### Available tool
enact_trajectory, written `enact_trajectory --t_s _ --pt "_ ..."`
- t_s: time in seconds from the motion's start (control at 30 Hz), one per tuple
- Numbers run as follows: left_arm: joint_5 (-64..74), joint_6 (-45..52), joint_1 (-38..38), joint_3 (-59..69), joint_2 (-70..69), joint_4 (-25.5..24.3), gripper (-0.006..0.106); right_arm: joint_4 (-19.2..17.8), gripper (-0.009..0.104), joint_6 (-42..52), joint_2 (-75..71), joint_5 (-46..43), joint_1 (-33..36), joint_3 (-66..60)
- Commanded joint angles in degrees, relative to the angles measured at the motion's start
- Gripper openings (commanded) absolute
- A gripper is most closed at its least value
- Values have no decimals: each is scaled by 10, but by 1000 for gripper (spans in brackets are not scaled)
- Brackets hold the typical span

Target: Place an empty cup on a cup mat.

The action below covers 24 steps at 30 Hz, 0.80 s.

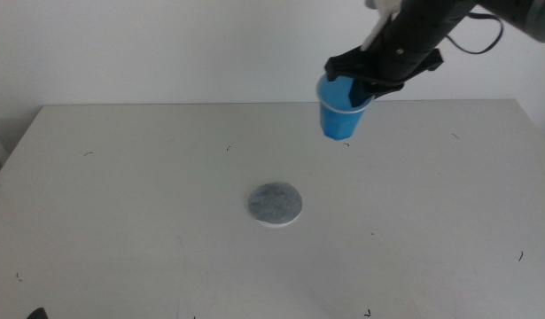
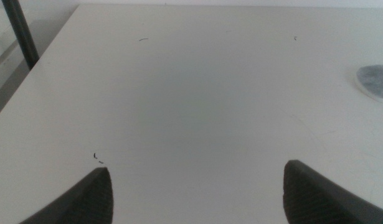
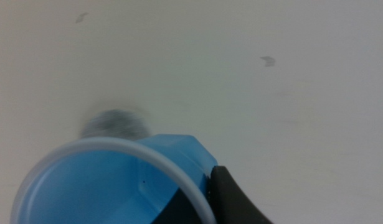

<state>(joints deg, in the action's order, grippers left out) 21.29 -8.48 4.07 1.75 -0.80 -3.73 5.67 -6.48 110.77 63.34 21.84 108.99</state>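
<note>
My right gripper needs to set the blue cup free on the table, letting go of it close to the middle of the grey cup mat (image 1: 282, 207) (image 3: 124, 130).
The blue cup (image 1: 343, 111) hangs in the air above the table's far right part, held upright by my right gripper (image 1: 368, 81), which comes in from the upper right. In the right wrist view the cup (image 3: 116, 186) fills the foreground. The gripper (image 3: 200, 205) is shut on its rim wall, one jaw inside and one outside. The cup mat (image 1: 275, 204) lies flat at the table's middle, nearer and to the left of the cup. It shows as a blurred grey patch (image 3: 114, 124) beyond the cup. My left gripper (image 2: 197, 193) waits open and empty at the near left.
The white table (image 1: 121, 177) carries only small dark specks. The mat's edge (image 2: 375, 81) shows at the side of the left wrist view. A dark post (image 2: 20, 34) stands off the table's left edge. A white wall is behind.
</note>
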Motion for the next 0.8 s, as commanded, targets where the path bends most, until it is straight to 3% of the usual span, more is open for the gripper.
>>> enact_trajectory --t_s 0.0,0.27,0.77 --pt "-38 -6 -1 -3 -2 0 105 -5 -1 -8 -22 -33 36 17" --pt "-38 -6 -1 -3 -2 0 105 -4 -1 -33 35 -64 94 17" --pt "-38 -6 -1 -3 -2 0 105 3 -1 -32 134 -106 98 17"
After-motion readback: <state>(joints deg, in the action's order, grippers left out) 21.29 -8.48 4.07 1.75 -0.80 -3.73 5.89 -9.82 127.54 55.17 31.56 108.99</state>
